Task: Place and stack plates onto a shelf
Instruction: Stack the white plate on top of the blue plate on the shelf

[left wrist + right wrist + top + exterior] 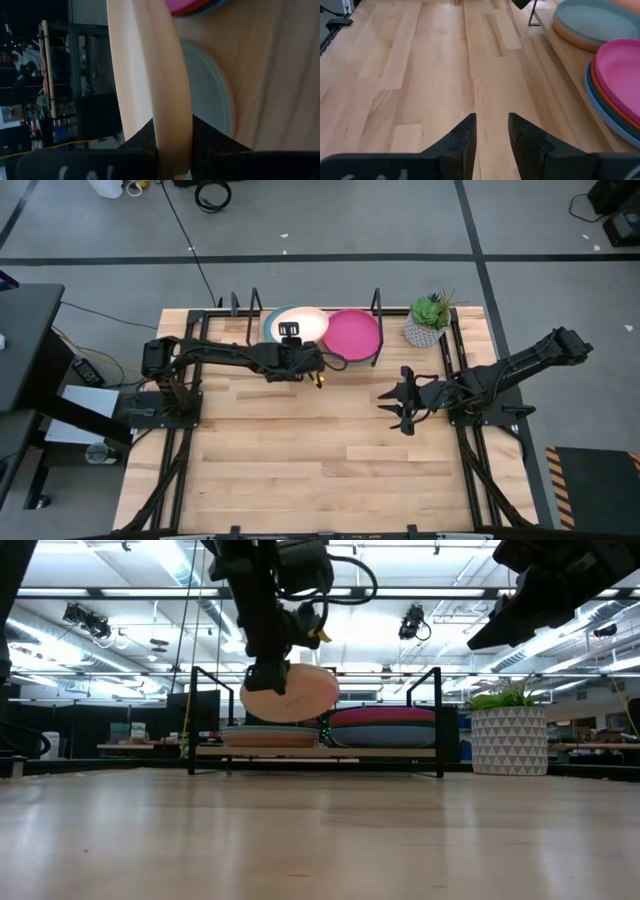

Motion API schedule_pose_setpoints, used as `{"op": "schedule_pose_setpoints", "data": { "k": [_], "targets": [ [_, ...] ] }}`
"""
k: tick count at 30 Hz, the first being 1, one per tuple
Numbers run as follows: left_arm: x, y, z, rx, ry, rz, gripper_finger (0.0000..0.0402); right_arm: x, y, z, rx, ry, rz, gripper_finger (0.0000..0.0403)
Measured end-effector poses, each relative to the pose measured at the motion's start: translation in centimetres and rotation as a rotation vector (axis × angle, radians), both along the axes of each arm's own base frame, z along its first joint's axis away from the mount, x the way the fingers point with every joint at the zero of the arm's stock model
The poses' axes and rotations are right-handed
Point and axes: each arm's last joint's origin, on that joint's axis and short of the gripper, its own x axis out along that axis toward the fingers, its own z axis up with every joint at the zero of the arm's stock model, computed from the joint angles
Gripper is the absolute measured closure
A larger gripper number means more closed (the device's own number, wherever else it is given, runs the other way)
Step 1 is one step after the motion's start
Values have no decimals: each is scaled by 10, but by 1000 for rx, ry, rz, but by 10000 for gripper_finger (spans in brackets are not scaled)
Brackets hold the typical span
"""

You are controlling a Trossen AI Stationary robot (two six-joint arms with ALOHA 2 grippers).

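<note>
I need to let go of the cream plate with my left gripper on top of the grey-blue plate (290,322) (180,101), next to the magenta plate's stack.
My left gripper (298,352) is shut on a cream plate (302,325), which it holds over the left stack on the shelf (320,752). That stack (270,736) has a grey-blue plate (592,20) on top and a salmon one beneath. The right stack (385,726) has a magenta plate (352,335) on top, over orange and blue ones. Both stacks rest flat on the shelf's plank. My right gripper (405,402) is open and empty over the table, right of centre. My left gripper pinches the cream plate's near rim (172,131) between its two fingers, one on each face. The fingers come from the table's near side, slanting down. The plate is lifted clear and tilted above the left stack (290,693).
A green plant in a white patterned pot (428,322) stands right of the shelf. The shelf's black hoop frames (438,720) rise at both ends. Bare tabletop (445,75) lies in front of the shelf.
</note>
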Motion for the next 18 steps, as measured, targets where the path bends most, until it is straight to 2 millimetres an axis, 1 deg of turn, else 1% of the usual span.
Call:
{"op": "schedule_pose_setpoints", "data": {
  "k": [3, 8, 10, 16, 18],
  "targets": [
    [-2, 1, -1, -4, 20, 8, 336, 0, 0, 0, 0, -2, 2, 284],
    [-7, 5, -6, -67, 39, 36, 335, 0, 0, 1, 6, -7, 0, 284],
    [-7, 8, -6, -83, 22, 53, 335, 0, 1, 1, 8, -8, -1, 284],
    [-9, 13, -7, -87, 11, 78, 334, 0, 1, 1, 9, -8, 0, 284],
    [-8, 15, -10, -88, 21, 83, 334, 0, 1, 1, 10, -8, 2, 284]
  ]
}}
